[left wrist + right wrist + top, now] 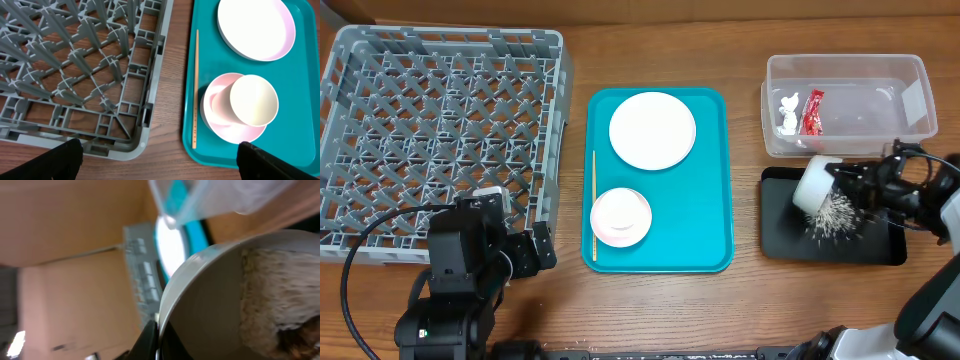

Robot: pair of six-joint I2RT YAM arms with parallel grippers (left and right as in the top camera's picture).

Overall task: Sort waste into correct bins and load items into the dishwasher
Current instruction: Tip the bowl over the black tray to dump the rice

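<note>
Next, my right gripper releases the pale grey bowl on the white plate on the teal tray (171,247).
My right gripper (852,182) is shut on the rim of the pale grey bowl (813,185), which it holds tipped on its side over the black tray (785,243). White rice (835,215) spills from the bowl onto that tray. In the right wrist view the fingertips (150,336) pinch the bowl's wall (210,295), with rice (275,292) clinging inside. A red wrapper (811,112) and white tissue (788,112) lie in the clear tub (845,62). The white plate (652,130) and the pink bowl (620,217) holding a white cup (253,100) rest on the teal tray. My left gripper (525,250) stands open by the dish rack (440,130).
The teal serving tray (710,200) sits mid-table with a thin wooden stick (594,205) along its left side. The rack's near corner (135,145) lies just ahead of my left fingers (65,160), a strip of bare wood between it and the teal tray.
</note>
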